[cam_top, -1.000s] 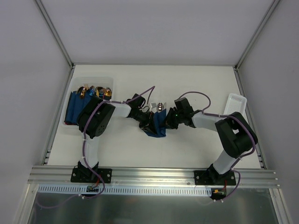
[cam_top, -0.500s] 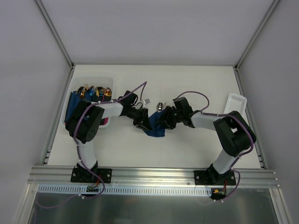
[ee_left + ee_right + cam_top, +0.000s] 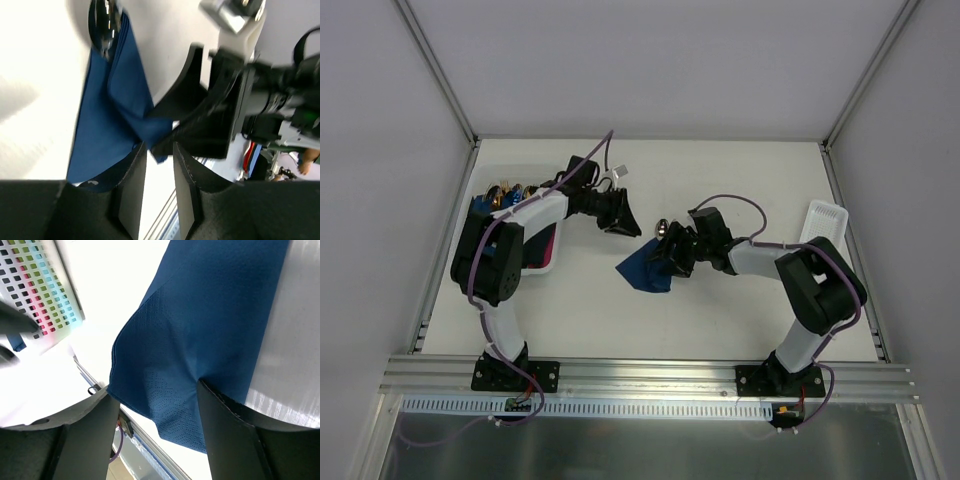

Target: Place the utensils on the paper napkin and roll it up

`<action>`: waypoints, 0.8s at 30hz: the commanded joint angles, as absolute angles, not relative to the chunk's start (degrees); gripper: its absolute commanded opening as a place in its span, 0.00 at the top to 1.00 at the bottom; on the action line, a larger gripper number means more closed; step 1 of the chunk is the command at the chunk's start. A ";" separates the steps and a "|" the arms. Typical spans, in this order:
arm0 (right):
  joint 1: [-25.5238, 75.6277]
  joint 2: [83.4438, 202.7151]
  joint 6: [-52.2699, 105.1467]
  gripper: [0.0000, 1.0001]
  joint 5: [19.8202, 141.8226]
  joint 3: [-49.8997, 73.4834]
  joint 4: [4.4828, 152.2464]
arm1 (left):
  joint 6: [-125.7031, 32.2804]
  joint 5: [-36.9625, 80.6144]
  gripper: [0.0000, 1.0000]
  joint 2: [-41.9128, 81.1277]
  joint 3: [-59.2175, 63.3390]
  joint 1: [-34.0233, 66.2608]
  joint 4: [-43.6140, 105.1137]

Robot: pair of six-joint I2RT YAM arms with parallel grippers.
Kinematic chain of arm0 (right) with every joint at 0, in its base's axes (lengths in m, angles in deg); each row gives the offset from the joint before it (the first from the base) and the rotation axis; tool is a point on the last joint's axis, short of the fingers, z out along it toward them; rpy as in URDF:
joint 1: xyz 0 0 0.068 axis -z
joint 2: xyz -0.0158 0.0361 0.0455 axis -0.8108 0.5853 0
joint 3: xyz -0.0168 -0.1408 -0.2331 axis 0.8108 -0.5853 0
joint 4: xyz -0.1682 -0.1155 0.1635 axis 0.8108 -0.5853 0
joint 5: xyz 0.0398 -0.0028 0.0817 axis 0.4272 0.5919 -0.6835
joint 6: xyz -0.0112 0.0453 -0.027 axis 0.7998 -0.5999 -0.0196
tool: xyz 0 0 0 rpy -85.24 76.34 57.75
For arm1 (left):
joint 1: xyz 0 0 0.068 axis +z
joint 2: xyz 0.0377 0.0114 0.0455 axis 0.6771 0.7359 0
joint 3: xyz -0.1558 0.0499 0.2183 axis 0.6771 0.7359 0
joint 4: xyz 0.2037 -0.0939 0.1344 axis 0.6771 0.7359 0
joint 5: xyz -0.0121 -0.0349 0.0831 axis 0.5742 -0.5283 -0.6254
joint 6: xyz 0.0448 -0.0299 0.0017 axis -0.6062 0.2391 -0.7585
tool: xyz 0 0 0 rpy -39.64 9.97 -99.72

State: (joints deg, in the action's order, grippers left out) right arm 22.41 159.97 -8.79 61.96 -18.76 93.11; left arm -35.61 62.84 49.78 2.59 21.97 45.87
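Note:
My right gripper has the napkin's loose flap arching between its fingers, so next my left gripper presses the flap down before my right gripper pinches the napkin's fold (image 3: 202, 371).
The paper napkin (image 3: 642, 272) lies folded and rumpled in the middle of the table, dark navy blue. A silver spoon head (image 3: 663, 228) sticks out of its far end; the rest of the utensils is hidden under the paper. My right gripper (image 3: 672, 256) sits low at the napkin's right edge. Its jaws are wide open in the right wrist view, where the right gripper (image 3: 154, 390) straddles the napkin (image 3: 210, 315). My left gripper (image 3: 619, 216) hangs apart from the napkin, up and to the left. The left wrist view shows the left gripper (image 3: 159, 150) narrowly open and empty, the napkin (image 3: 107, 120) and spoon head (image 3: 102, 15) beyond.
A white tray (image 3: 548, 268) at the far left holds several dark blue bundles with copper-gold tips (image 3: 512, 196). A white perforated basket (image 3: 820, 220) stands at the right edge. White walls enclose the table on three sides.
My left gripper has let go of the napkin and pulled back up and left toward the tray. The right jaws have opened wide while staying at the napkin.

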 commanded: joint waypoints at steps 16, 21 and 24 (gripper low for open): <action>22.10 161.40 -7.09 0.32 61.66 -20.60 93.90 | -32.89 68.23 0.72 63.47 -8.13 14.14 46.83; 22.10 161.05 -6.56 0.32 61.30 -21.04 93.81 | -34.21 67.88 0.76 63.56 -4.88 14.14 47.35; 22.10 160.96 -6.30 0.32 61.04 -21.39 93.81 | -35.35 66.92 0.80 62.51 -2.68 14.40 48.06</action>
State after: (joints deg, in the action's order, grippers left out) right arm 22.41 160.28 -8.15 59.99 -19.83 95.95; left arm -33.89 65.99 63.75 -4.42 14.24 46.22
